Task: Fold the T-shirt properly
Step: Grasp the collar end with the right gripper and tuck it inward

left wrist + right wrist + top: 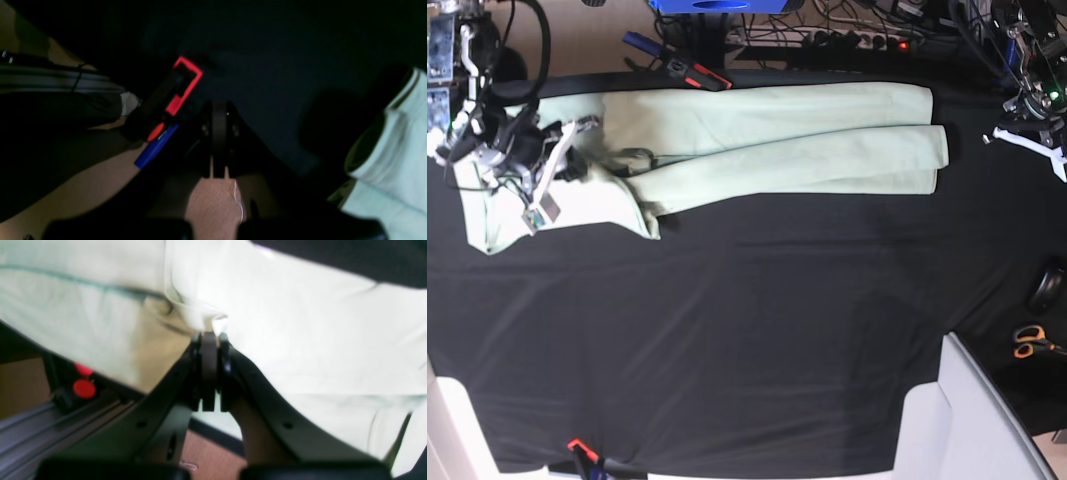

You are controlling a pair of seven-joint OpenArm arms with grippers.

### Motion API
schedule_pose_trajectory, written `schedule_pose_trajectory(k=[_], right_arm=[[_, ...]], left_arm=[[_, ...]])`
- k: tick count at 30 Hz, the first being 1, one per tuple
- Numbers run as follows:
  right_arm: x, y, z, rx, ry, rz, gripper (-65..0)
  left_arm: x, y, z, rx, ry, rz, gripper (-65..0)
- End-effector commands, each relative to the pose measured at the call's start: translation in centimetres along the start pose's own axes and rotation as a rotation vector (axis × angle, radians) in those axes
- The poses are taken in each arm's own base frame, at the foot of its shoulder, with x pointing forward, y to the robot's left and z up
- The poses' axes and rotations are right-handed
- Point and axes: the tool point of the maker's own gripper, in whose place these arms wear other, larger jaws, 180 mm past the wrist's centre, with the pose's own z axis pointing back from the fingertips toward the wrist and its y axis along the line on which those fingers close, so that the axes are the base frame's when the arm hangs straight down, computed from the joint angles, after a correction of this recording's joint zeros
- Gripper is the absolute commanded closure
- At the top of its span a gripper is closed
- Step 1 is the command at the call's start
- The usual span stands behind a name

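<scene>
I will let go of the pinched cloth with my right gripper on top of the T-shirt, very close to where the gripper is now.
The pale mint-green T-shirt (787,140) lies as a long band on the black tablecloth (747,330) along the far side. Its left end is bunched under my right arm. In the right wrist view my right gripper (209,336) is shut, and folds of the T-shirt (300,333) converge on its tips, so a pinch of cloth looks held. My left gripper (218,111) is shut on nothing, hanging over dark cloth near the table's edge. An end of the T-shirt (393,150) shows at that view's right edge, apart from the gripper. The left arm (1035,90) is at the far right.
A red clamp (185,83) with a blue handle sits at the table edge beside my left gripper. Orange-handled scissors (1030,342) and a dark rounded object (1049,288) lie at the right. A pale grey box (972,420) occupies the near right corner. Cables crowd the far edge.
</scene>
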Motion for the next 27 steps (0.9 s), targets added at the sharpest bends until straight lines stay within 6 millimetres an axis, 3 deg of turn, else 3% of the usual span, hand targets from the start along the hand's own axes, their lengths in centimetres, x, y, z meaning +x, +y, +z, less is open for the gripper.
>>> schedule_pose_trajectory(k=[1,8,15,27], right_arm=[[0.6,-0.1,0.7,-0.004,-0.03,0.018,0.0],[-1.3,1.4,1.7,0.01,-0.005,0.031,0.0],[-3.9,-0.4,3.1,-0.041,0.045,0.007,0.0],[-6.7,0.6,3.4,-0.02,0.105,-0.014,0.0]], left_arm=[[1.5,0.7,0.3,0.019,-0.043,-0.01,0.0],[1.9,1.0,0.4,0.025,-0.051,-0.018,0.0],[1.9,1.1,0.4,0.026,-0.052,-0.017,0.0],[2.0,1.1,0.4,0.026,-0.053,-0.017,0.0]])
